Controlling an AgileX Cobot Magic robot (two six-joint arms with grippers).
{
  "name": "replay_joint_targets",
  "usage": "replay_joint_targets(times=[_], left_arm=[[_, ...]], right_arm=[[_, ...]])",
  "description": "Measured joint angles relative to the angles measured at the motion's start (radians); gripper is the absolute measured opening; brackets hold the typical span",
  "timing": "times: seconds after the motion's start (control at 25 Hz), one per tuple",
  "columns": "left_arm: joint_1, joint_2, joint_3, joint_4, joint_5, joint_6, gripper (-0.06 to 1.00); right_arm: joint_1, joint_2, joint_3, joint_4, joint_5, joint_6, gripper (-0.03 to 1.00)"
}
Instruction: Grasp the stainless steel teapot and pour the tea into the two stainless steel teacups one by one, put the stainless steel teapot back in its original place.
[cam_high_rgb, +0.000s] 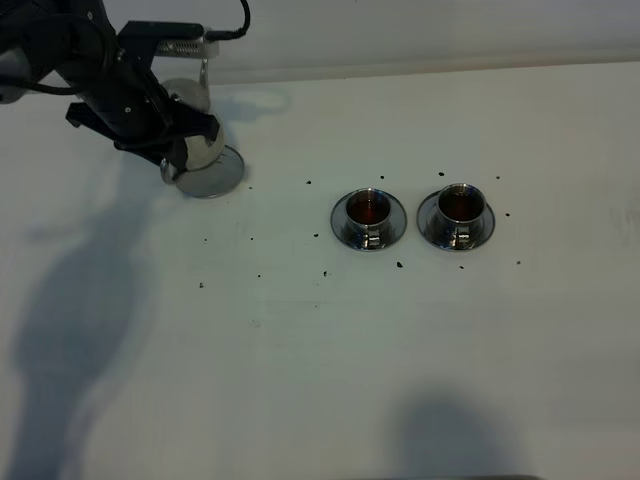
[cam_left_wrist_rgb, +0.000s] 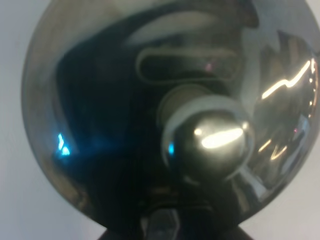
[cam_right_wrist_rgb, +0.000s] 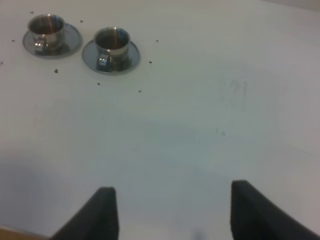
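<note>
Next, my left gripper lets go of the stainless steel teapot squarely on the flat steel saucer (cam_high_rgb: 212, 174) below it.
The stainless steel teapot (cam_high_rgb: 203, 149) is at the far left, right over the flat steel saucer (cam_high_rgb: 218, 178) that is its original place. I cannot tell whether it rests on it. My left gripper (cam_high_rgb: 178, 152) is shut on the teapot, and the black arm hides most of it. The left wrist view is filled by the teapot's lid (cam_left_wrist_rgb: 100, 125) and knob (cam_left_wrist_rgb: 207, 140). The two stainless steel teacups (cam_high_rgb: 369, 210) (cam_high_rgb: 461, 204) stand on their saucers at mid-table, both holding dark tea. They also show as teacups (cam_right_wrist_rgb: 46, 27) (cam_right_wrist_rgb: 112, 42) beyond my open, empty right gripper (cam_right_wrist_rgb: 170, 200).
Small dark specks (cam_high_rgb: 399, 264) lie scattered on the white table (cam_high_rgb: 320, 370) around the cups and between them and the teapot. The left arm casts a wide shadow over the table's left side. The right arm is out of the exterior high view.
</note>
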Motion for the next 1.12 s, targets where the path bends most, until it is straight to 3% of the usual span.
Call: replay_joint_targets(times=[0.56,0.8,1.12], left_arm=[[0.001,0.051,-0.001,-0.001,-0.061,-0.034,0.22],[0.001,0.089,-0.001,-0.052,-0.081,-0.037,0.22],[0.001,0.091,-0.001,-0.056,-0.091,-0.037,0.22]], right_arm=[[0.0,0.0,0.0,0.0,0.0,0.0,0.48],[0.0,0.0,0.0,0.0,0.0,0.0,0.48],[0.0,0.0,0.0,0.0,0.0,0.0,0.48]])
